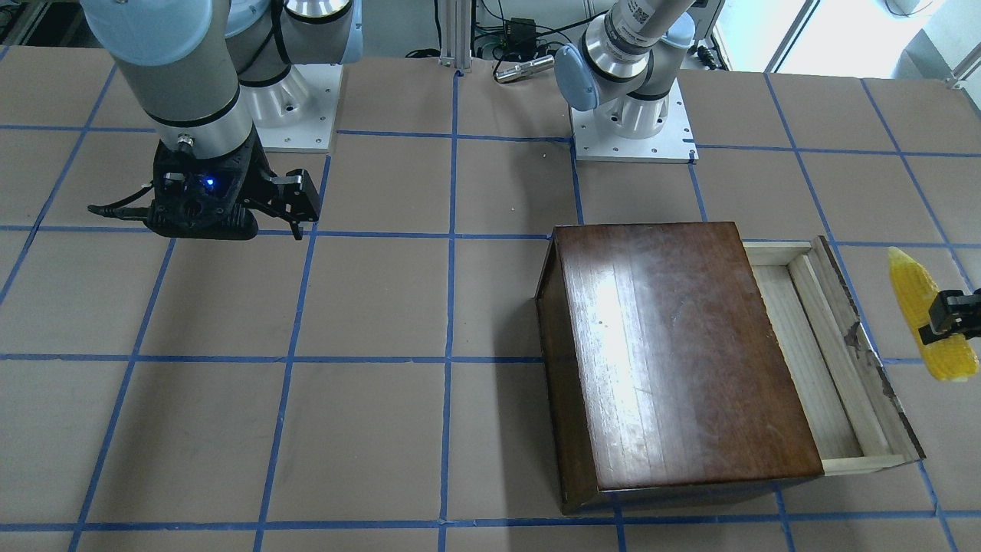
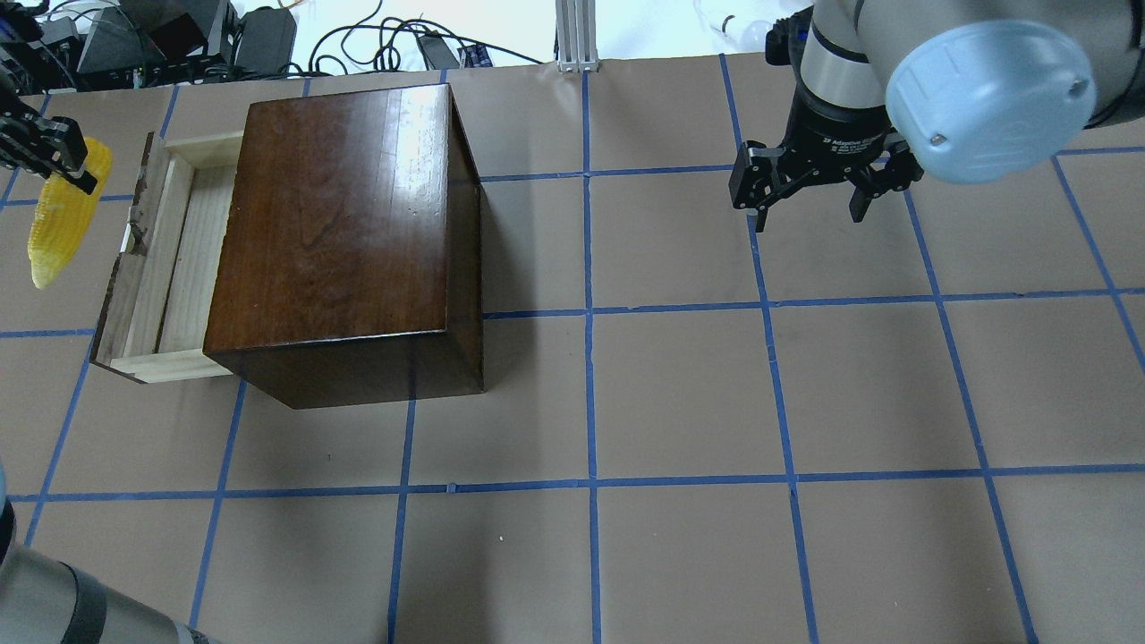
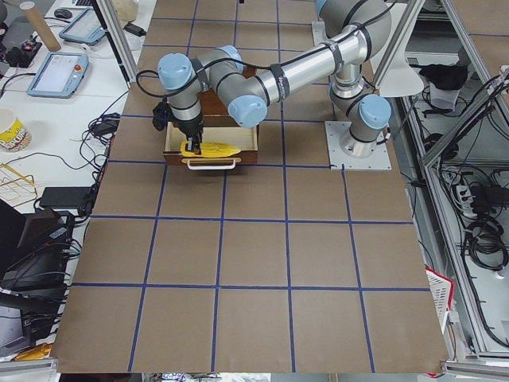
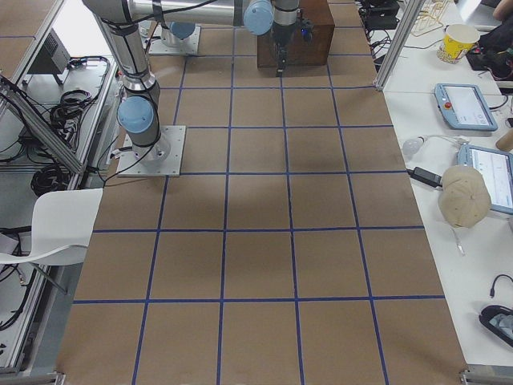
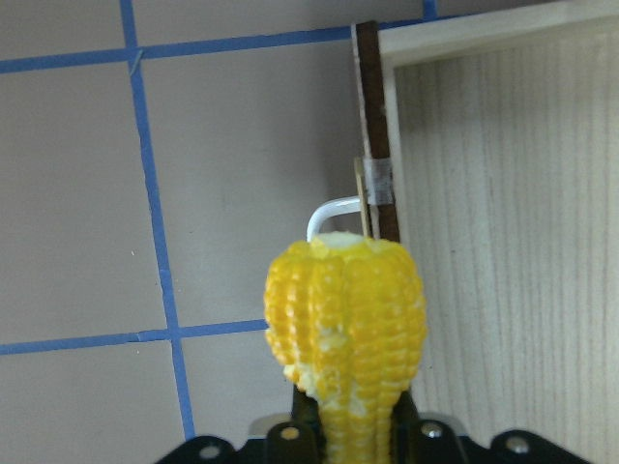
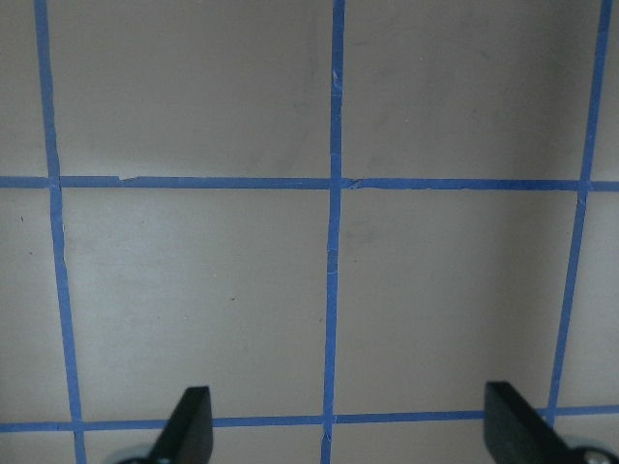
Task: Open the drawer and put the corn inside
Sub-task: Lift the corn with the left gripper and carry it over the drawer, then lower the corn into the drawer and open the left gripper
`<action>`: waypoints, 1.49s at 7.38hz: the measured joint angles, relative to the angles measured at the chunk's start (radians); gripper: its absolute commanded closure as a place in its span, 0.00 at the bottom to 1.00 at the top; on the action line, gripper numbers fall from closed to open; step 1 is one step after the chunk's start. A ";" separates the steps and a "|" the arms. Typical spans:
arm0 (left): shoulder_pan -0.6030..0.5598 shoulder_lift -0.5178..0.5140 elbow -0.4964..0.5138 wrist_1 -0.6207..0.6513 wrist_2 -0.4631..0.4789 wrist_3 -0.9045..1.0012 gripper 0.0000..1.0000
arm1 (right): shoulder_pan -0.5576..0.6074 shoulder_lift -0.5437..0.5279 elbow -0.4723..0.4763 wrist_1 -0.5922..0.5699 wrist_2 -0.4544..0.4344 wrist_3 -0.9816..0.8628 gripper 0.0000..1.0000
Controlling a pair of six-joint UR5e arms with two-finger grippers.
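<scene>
Next, my left gripper releases the corn midway (image 1: 807,348) (image 5: 517,332) along the bottom of the pale drawer, next to the dark-brown box.
The dark-brown box (image 2: 344,233) stands on the table with its pale wooden drawer (image 2: 170,259) pulled out, its chipped dark front panel (image 1: 870,345) outermost. My left gripper (image 2: 49,152) is shut on the yellow corn (image 2: 63,219) and holds it in the air just outside the drawer's front panel. In the left wrist view the corn (image 5: 346,329) hangs over the table beside the panel and its white handle (image 5: 334,215), with the drawer floor (image 5: 513,242) to the right. My right gripper (image 2: 809,192) is open and empty, far from the box, over bare table.
The table is brown board with a blue tape grid (image 2: 590,313). The two arm bases (image 1: 632,130) stand at the robot's edge. Cables and electronics (image 2: 179,36) lie beyond the table's far edge.
</scene>
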 measured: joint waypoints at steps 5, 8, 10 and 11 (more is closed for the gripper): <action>-0.031 -0.011 -0.012 -0.025 -0.015 -0.002 1.00 | 0.000 0.000 0.000 -0.001 0.000 0.000 0.00; -0.038 -0.020 -0.057 -0.018 -0.043 -0.003 1.00 | 0.000 0.000 0.000 0.000 0.000 0.000 0.00; -0.039 -0.024 -0.068 -0.015 -0.048 -0.003 1.00 | 0.000 0.000 0.000 0.000 0.000 0.000 0.00; -0.041 -0.025 -0.070 -0.014 -0.048 -0.004 1.00 | 0.000 0.000 0.000 0.000 0.000 0.000 0.00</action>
